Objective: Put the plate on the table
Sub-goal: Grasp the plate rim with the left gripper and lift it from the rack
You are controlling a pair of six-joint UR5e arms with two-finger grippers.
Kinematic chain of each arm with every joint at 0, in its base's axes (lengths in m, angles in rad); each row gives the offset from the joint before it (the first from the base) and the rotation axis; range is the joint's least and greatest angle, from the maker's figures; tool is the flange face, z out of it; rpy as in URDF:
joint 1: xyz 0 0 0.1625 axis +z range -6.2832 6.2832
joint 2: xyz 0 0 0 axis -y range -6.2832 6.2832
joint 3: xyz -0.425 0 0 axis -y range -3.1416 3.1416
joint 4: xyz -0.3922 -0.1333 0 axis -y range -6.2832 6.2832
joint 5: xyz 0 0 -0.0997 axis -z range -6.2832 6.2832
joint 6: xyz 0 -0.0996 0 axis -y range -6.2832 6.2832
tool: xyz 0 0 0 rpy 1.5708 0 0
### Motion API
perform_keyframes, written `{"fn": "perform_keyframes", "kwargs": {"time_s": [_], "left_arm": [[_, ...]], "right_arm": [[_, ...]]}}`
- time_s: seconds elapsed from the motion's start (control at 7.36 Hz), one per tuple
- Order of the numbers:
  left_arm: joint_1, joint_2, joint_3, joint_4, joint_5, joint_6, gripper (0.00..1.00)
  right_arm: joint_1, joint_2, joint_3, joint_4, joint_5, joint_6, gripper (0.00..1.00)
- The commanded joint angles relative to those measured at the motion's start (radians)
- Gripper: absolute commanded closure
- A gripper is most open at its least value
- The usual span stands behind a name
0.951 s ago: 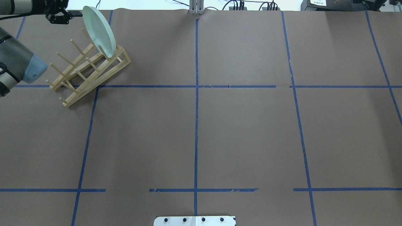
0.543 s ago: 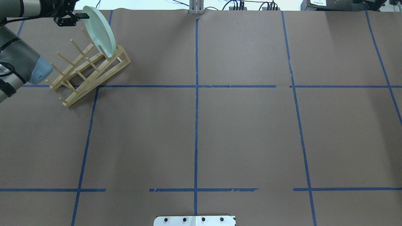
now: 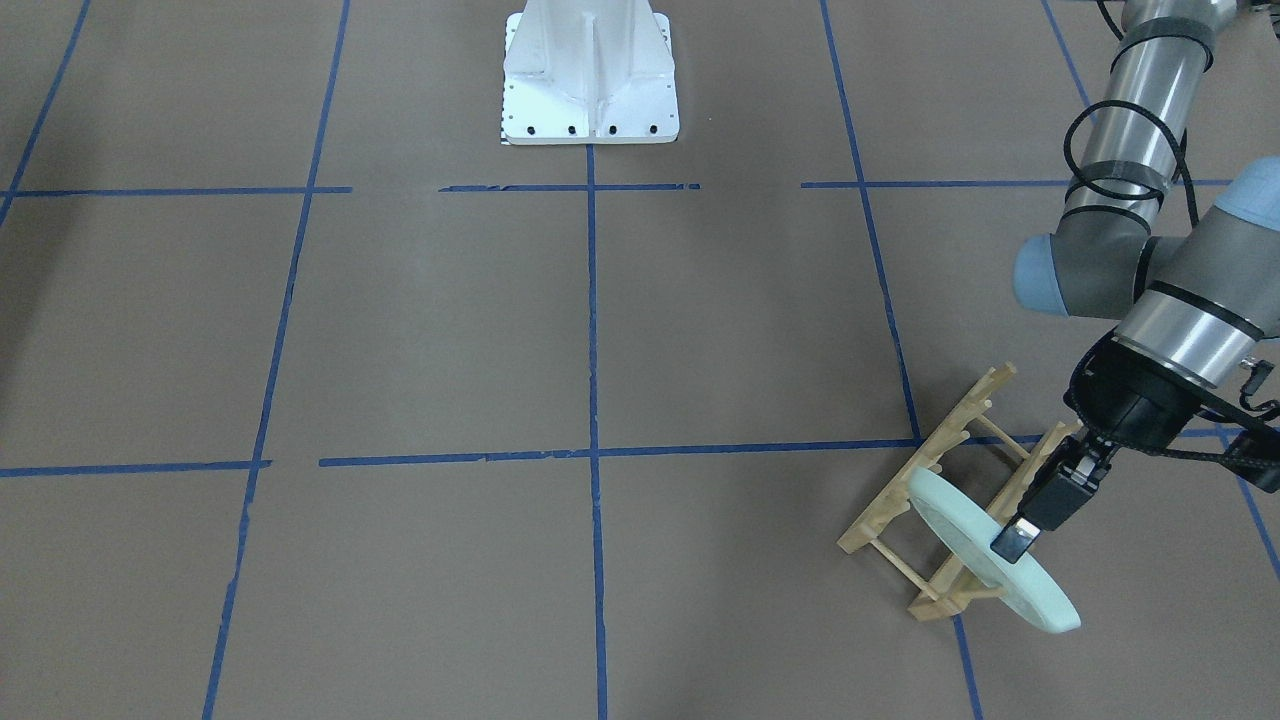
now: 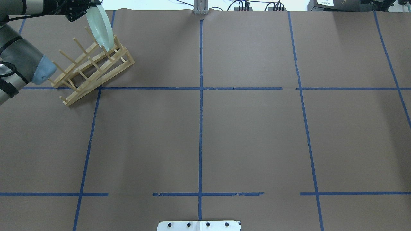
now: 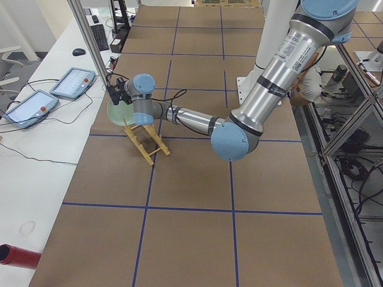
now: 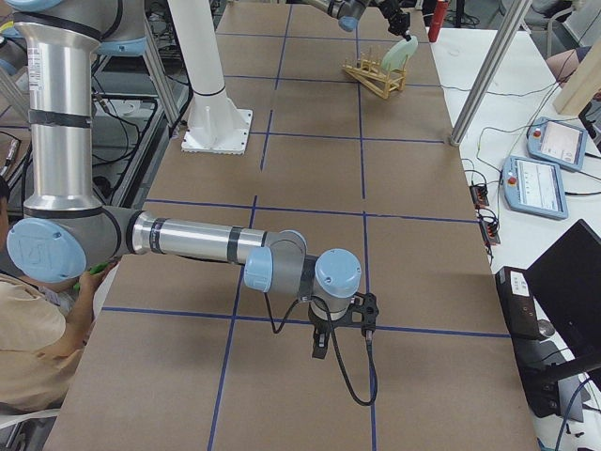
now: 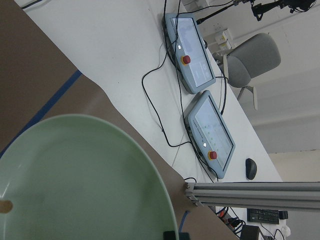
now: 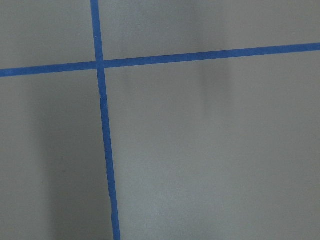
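Note:
Next, my left gripper releases the plate, now on edge in the rack's end slot, on the bare table [image 3: 738, 286] between the white robot base and the wooden peg rack.
The pale mint-green plate [image 3: 958, 524] stands on edge in the end slot of the wooden peg rack [image 3: 925, 470], at the table's [image 3: 450, 330] far left corner. In the overhead view the plate [image 4: 101, 27] leans over the rack [image 4: 96, 67]. My left gripper [image 3: 1012, 542] is shut on the plate's upper rim. The lower left of the left wrist view is filled by the plate's face [image 7: 75, 175]. My right gripper [image 6: 319, 348] hangs low over the table near the robot's right end. It shows only in the exterior right view, so I cannot tell its state.
The white robot base [image 3: 590, 80] stands at the middle of the table's near edge. Two teach pendants [image 7: 200, 90] and cables lie on the white bench beyond the table's far edge, next to an aluminium post [image 7: 250, 192].
My left gripper moved right onto the plate's top rim and closed on it. The plate has tilted more upright, and the rack has shifted slightly with it.

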Motion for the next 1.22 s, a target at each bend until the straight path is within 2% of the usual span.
{"fn": "perform_keyframes", "kwargs": {"time_s": [0.0,0.14,0.41,0.54,0.68,0.95,1.09], "left_arm": [[-0.014,0.001,-0.118,0.041,-0.004,-0.022,1.0],[-0.039,0.0,-0.222,0.128,-0.007,-0.05,1.0],[-0.033,-0.017,-0.491,0.524,-0.025,-0.052,1.0],[0.013,-0.043,-0.573,0.718,-0.021,-0.061,1.0],[0.12,-0.093,-0.595,0.92,-0.007,-0.05,1.0],[0.307,-0.207,-0.573,1.307,0.083,0.029,1.0],[0.361,-0.274,-0.509,1.486,0.093,0.128,1.0]], "right_arm": [[0.0,-0.001,0.0,0.0,0.0,0.0,0.0],[0.0,-0.001,0.0,0.0,0.0,0.0,0.0],[0.0,0.001,0.0,0.0,0.0,0.0,0.0],[0.0,0.001,0.0,0.0,0.0,0.0,0.0],[0.0,-0.001,0.0,0.0,0.0,0.0,0.0],[0.0,0.001,0.0,0.0,0.0,0.0,0.0],[0.0,-0.001,0.0,0.0,0.0,0.0,0.0]]}}
